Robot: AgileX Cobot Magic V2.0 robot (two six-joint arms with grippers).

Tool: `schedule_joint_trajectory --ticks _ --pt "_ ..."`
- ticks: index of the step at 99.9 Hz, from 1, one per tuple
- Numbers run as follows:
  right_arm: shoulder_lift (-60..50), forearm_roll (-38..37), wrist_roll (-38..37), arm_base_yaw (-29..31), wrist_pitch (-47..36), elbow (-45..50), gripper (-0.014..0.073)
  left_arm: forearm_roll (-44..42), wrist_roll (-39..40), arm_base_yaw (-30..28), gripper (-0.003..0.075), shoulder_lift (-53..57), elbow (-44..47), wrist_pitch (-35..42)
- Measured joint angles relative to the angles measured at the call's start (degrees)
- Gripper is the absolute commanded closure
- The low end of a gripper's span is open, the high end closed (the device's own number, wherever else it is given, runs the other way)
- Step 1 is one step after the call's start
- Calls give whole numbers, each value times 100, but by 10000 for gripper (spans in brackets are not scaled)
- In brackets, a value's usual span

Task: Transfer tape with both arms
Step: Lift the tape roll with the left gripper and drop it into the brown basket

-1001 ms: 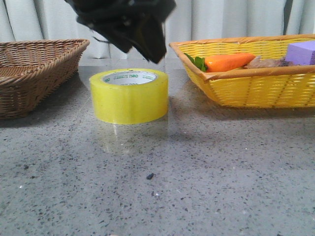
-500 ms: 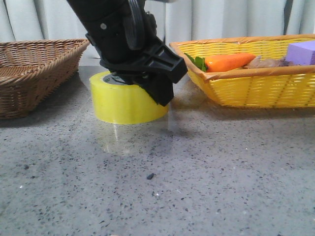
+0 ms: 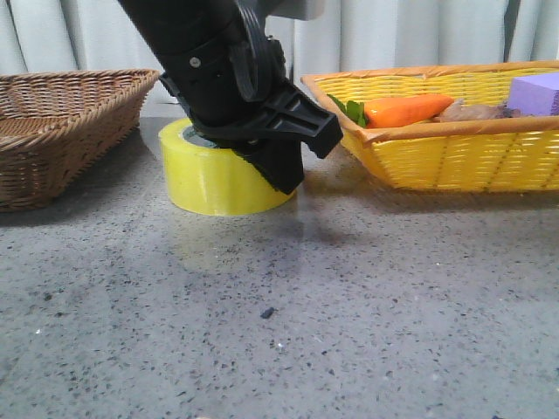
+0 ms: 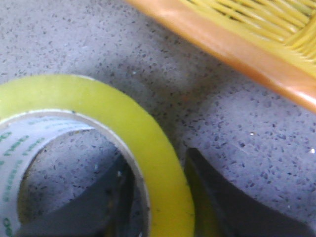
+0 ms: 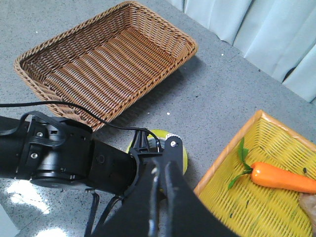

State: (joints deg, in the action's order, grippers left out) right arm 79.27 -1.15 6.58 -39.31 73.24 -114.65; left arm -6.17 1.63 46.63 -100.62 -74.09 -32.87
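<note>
Next, my left gripper releases the yellow tape inside the brown wicker basket (image 3: 31, 116).
The yellow tape (image 3: 214, 179) is tilted between two baskets, its left side just lifted off the grey speckled table. My left gripper (image 3: 262, 161) has come down over its right side. In the left wrist view the tape (image 4: 123, 118) wall runs between the jaws of the left gripper (image 4: 163, 197), one finger inside the white core and one against the outside, shut on it. My right gripper (image 5: 160, 170) hangs high above with its fingers pressed together and nothing in them. It looks down on the left arm (image 5: 74, 158) and a sliver of tape (image 5: 182, 154).
A brown wicker basket (image 3: 61, 113) sits at the left. At the right is a yellow basket (image 3: 454, 157) holding a carrot (image 3: 406, 109) and a purple block (image 3: 534, 92); its rim (image 4: 237, 44) lies close to the tape. A dark speck (image 3: 266, 312) marks the table.
The left arm dropped from above the tape onto its right side and closed around the wall. The tape has tipped and begun to lift from the table, still in about the same place as half a second ago.
</note>
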Motion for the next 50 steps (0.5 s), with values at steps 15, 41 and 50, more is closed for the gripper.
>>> schedule_joint_trajectory --ticks 15,41,50 --pt "0 0 0 0 0 0 668 23 0 0 707 49 0 0" --pt "0 0 0 0 0 0 668 -316 0 -73 707 784 -179 -291" --pt "0 0 0 0 0 0 668 -419 0 -310 707 1200 -388 -358"
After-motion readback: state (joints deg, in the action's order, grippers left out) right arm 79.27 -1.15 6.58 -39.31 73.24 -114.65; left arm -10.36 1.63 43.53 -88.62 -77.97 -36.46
